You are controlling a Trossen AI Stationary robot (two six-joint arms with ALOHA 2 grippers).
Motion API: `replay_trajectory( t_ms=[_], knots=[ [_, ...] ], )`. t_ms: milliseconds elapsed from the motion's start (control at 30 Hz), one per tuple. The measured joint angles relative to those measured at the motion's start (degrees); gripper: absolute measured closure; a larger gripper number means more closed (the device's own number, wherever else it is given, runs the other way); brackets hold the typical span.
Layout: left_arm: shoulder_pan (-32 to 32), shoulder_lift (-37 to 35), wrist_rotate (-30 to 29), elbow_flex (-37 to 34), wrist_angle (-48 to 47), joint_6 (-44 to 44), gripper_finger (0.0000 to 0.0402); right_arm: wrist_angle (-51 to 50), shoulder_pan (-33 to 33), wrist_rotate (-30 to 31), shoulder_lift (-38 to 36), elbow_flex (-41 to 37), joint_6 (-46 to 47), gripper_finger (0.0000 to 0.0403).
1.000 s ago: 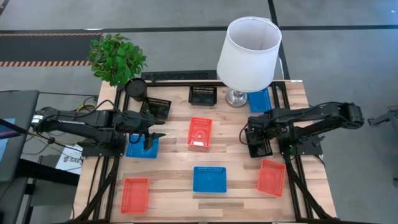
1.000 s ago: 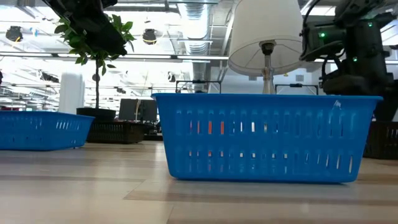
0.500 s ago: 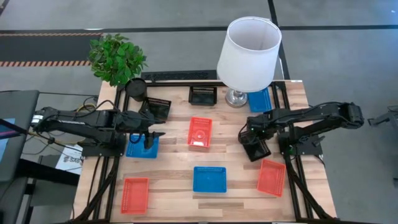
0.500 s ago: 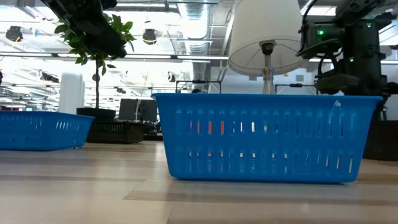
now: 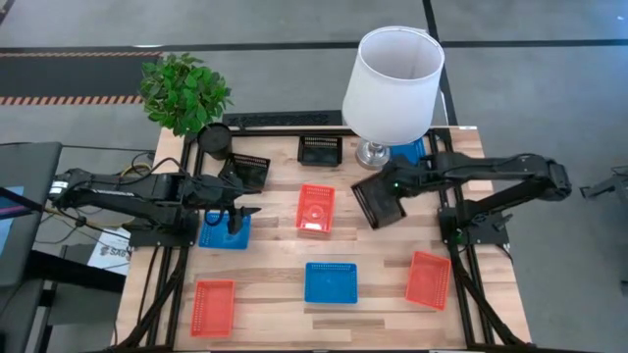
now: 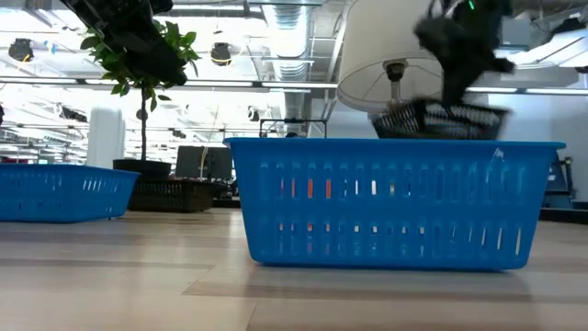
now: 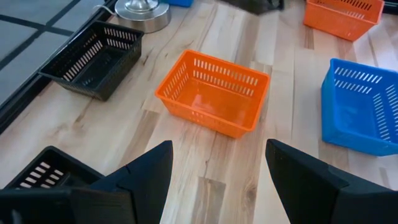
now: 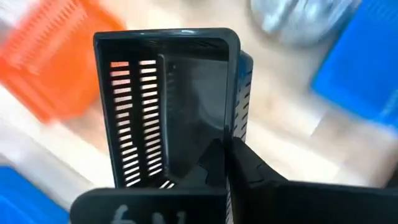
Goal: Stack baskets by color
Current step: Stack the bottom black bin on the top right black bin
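The robot's right gripper will release its black basket on the black basket at the table's far edge (image 5: 320, 151) behind the middle red-orange basket.
My right gripper (image 5: 391, 186) is shut on a black basket (image 5: 377, 204) and holds it in the air right of the table's middle, beside the lamp base. In the low view this basket (image 6: 439, 119) shows above the blue one. My left gripper (image 5: 235, 212) hangs open over a blue basket (image 5: 224, 231) at the left. Nothing is between its fingers (image 7: 217, 180), and a red-orange basket (image 7: 213, 93) stands ahead of it. Flat on the table stand two black baskets (image 5: 321, 149) (image 5: 250, 169), more red-orange ones (image 5: 213, 306) (image 5: 429, 278) and blue ones (image 5: 330, 282) (image 5: 409, 157). My right gripper pinches one side wall of the black basket at its rim (image 8: 234, 127), with one finger (image 8: 210, 163) inside the basket and one (image 8: 252, 169) outside. The fingers slant down from above. The basket hangs below them, clear of the table.
A white-shaded lamp (image 5: 392, 83) stands at the far edge, right of the middle, close to the lifted basket. A green plant (image 5: 184, 93) in a round black pot (image 5: 214, 137) is at the far left corner. Bare wood shows between the baskets at the table's middle right.
My right gripper has risen and gone toward the table's left and far side, turning as it went. The black basket, which stood on the table under it at the right, is now lifted clear and turned about.
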Motion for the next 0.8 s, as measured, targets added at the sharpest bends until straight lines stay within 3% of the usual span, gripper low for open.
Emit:
replay_trajectory(
  t_ms=[133, 333, 800],
  knots=[
    [-0.01, -0.02, 0.02, -0.02, 0.0, -0.11, 0.0157, 0.06, 2.13, 5.04, 5.5, 11.07, -6.2, 0.04],
    [-0.01, -0.02, 1.33, -0.02, -0.07, -1.11, 0.0157, 1.05, 4.56, 10.41, 19.49, 28.77, -20.42, 0.0401],
    [-0.01, -0.02, 2.38, -0.02, -1.84, -6.28, 0.0157, 1.2, -0.82, 11.15, 48.63, 61.92, -53.15, 0.0402]
  ],
)
